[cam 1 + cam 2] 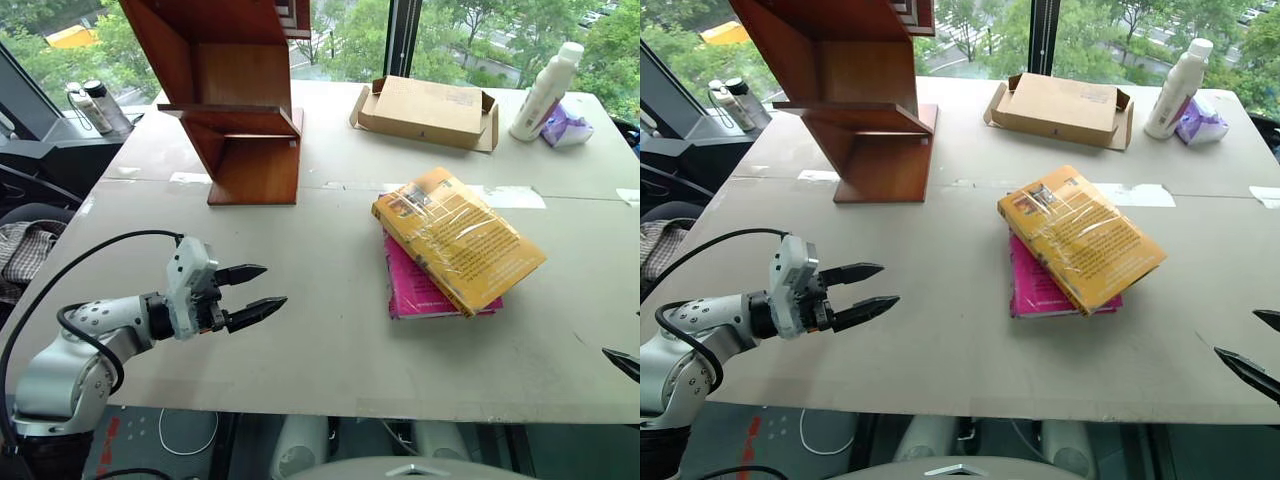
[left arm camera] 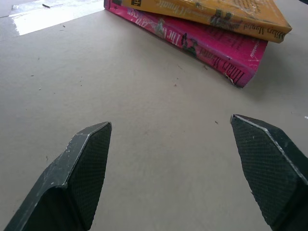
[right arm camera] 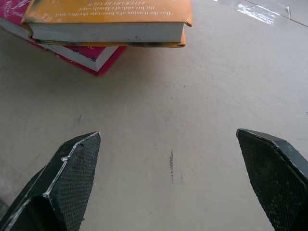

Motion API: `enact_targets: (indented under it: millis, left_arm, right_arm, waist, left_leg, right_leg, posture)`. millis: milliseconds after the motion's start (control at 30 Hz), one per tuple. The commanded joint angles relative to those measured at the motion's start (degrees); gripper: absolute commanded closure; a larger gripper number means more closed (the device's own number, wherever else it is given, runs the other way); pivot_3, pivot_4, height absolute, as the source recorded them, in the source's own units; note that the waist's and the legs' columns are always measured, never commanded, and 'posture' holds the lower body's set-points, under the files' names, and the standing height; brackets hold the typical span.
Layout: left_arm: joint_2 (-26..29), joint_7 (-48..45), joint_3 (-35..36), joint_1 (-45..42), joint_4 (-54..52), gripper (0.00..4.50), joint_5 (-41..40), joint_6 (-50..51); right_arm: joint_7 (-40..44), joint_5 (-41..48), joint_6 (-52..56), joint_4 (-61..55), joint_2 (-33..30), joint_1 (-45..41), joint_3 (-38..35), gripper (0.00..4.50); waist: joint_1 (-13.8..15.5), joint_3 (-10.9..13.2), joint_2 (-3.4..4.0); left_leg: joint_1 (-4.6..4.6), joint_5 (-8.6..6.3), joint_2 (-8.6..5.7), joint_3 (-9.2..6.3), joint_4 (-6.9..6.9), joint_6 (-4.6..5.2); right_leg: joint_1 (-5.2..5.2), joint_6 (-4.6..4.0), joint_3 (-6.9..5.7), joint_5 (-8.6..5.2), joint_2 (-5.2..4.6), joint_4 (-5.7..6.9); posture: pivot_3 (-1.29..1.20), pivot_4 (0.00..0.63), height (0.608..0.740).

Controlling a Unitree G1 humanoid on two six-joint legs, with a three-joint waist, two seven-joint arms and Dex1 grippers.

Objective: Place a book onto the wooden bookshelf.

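Next, the left gripper moves to the middle of the yellow-orange book's spine (image 1: 411, 254) (image 2: 187, 10) and closes there, above the magenta-pink book.
The yellow-orange book (image 1: 458, 237) in glossy wrap lies flat and askew on a magenta-pink book (image 1: 412, 288), right of the table's middle. The wooden bookshelf (image 1: 235, 95) stands upright at the back left of the table. My left gripper (image 1: 254, 293) hovers low over the table's front left, open and empty, pointing toward the books. The left wrist view shows the book's spine (image 2: 207, 12) well beyond the fingertips (image 2: 91, 159). My right gripper (image 1: 1258, 350) is at the table's right front edge, open and empty; its wrist view shows the book's page edge (image 3: 106, 31) ahead.
A flat cardboard box (image 1: 427, 110) lies at the back middle of the table (image 1: 330, 340). A white bottle (image 1: 547, 90) and a purple packet (image 1: 565, 125) stand at the back right. Strips of clear tape (image 1: 510, 195) lie behind the books. Bottles (image 1: 95, 105) sit off the table's left.
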Motion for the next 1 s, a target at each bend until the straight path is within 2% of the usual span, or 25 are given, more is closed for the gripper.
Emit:
enact_targets:
  millis: [33,233,267,333,433,533,567,633,700,833,1000]
  left_arm:
    - [0.3,-0.3,0.7,-2.3,-0.6,0.45,-1.5,0.1]
    - [-0.4,-0.9,-2.3,-8.3,-1.4,0.45,-2.9,0.9]
    - [-0.5,-0.8,-2.5,-9.1,-1.8,0.45,-3.8,1.5]
    - [-0.6,-1.1,-2.9,-10.1,-3.1,0.45,-5.5,2.2]
    - [-0.2,-3.2,-3.5,-10.5,-5.1,0.42,-5.8,0.5]
    - [-0.3,-3.4,-3.6,-12.0,-6.4,0.42,-6.8,0.7]
    - [-0.2,-3.5,-4.0,-12.0,-6.8,0.42,-6.3,0.2]
    - [-0.1,-3.7,-4.5,-11.9,-7.2,0.42,-5.6,-0.4]
    - [-0.5,-3.1,-4.5,-11.0,-7.9,0.42,-5.7,-0.5]
    - [-1.2,-1.8,-4.5,-9.5,-9.4,0.42,-5.8,-0.7]
    - [-1.7,-0.2,-4.3,-7.7,-10.8,0.42,-5.8,-1.0]
  right_arm:
    - [-2.5,2.1,1.8,-3.7,0.4,-0.3,-2.6,0.00]
    - [-19.1,-0.1,7.6,-15.3,1.8,-9.1,1.9,0.00]
    - [-21.8,-1.4,10.6,-17.6,0.6,-9.8,3.2,0.00]
    - [-26.1,2.2,22.0,-20.0,-3.4,-12.9,5.7,0.00]
    - [-33.3,3.5,34.6,-19.1,-8.5,-22.8,11.5,0.90]
    - [-38.5,2.8,42.5,-16.9,-11.4,-35.4,20.4,2.36]
    - [-39.8,1.4,43.8,-15.5,-12.5,-39.1,23.8,2.96]
    - [-40.9,-0.7,45.2,-13.6,-13.5,-43.5,28.0,3.89]
    - [-41.2,-4.9,44.5,-9.7,-15.2,-49.8,36.2,4.43]
    - [-38.4,-13.9,38.1,0.4,-16.4,-59.1,49.4,4.43]
    - [-31.5,-19.0,31.0,9.3,-13.6,-66.7,58.2,4.43]
  waist:
    - [0.0,0.0,0.00]
    - [-0.1,-0.1,0.03]
    - [-0.1,-0.1,0.04]
    - [-0.1,0.0,0.04]
    - [-0.1,0.0,0.00]
    - [0.0,0.0,-0.01]
    - [-0.1,0.0,0.01]
    - [0.0,0.0,0.00]
    - [0.0,0.0,-0.01]
    - [-0.1,0.0,-0.01]
    - [-0.1,0.0,-0.02]
  left_leg:
    - [0.00,0.01,-0.01,0.00,0.00,0.01]
    - [0.08,-0.02,0.00,-0.04,0.11,-0.04]
    - [0.08,-0.02,0.00,-0.01,0.11,-0.04]
    - [0.06,0.07,0.00,-0.01,0.11,0.09]
    - [-0.03,0.15,0.00,0.08,0.12,0.21]
    - [-0.05,0.15,-0.06,0.10,0.12,0.23]
    - [-0.04,0.15,-0.06,0.07,0.13,0.23]
    - [-0.03,0.15,-0.05,0.09,0.14,0.24]
    - [-0.07,0.15,-0.05,0.05,0.14,0.24]
    - [-0.11,0.16,-0.06,0.21,0.13,0.25]
    - [-0.10,0.16,-0.06,0.24,0.14,0.25]
  right_leg:
    - [0.00,0.04,-0.01,-0.03,0.00,0.00]
    - [0.02,0.18,-0.05,-0.08,0.03,0.08]
    - [0.07,0.19,-0.05,-0.08,0.05,0.08]
    - [0.05,0.14,-0.05,-0.05,0.08,0.09]
    - [-0.03,-0.04,-0.05,0.06,0.11,0.08]
    - [-0.04,-0.05,-0.04,0.06,0.32,0.08]
    - [-0.03,-0.05,-0.03,0.06,0.35,0.08]
    - [-0.05,-0.05,-0.05,0.06,0.42,0.09]
    - [-0.05,-0.06,-0.08,0.05,0.43,0.09]
    - [-0.13,-0.04,0.00,0.05,0.45,0.07]
    - [-0.13,-0.02,0.01,0.05,0.50,0.08]
  posture:
    - [0.00,0.150,0.733]
    - [0.00,0.150,0.733]
    - [0.00,0.150,0.733]
    - [0.00,0.150,0.733]
    - [0.00,0.150,0.733]
    - [0.00,0.150,0.733]
    - [0.00,0.150,0.733]
    - [0.00,0.150,0.733]
    - [0.00,0.150,0.733]
    - [0.00,0.150,0.733]
    - [0.00,0.150,0.733]
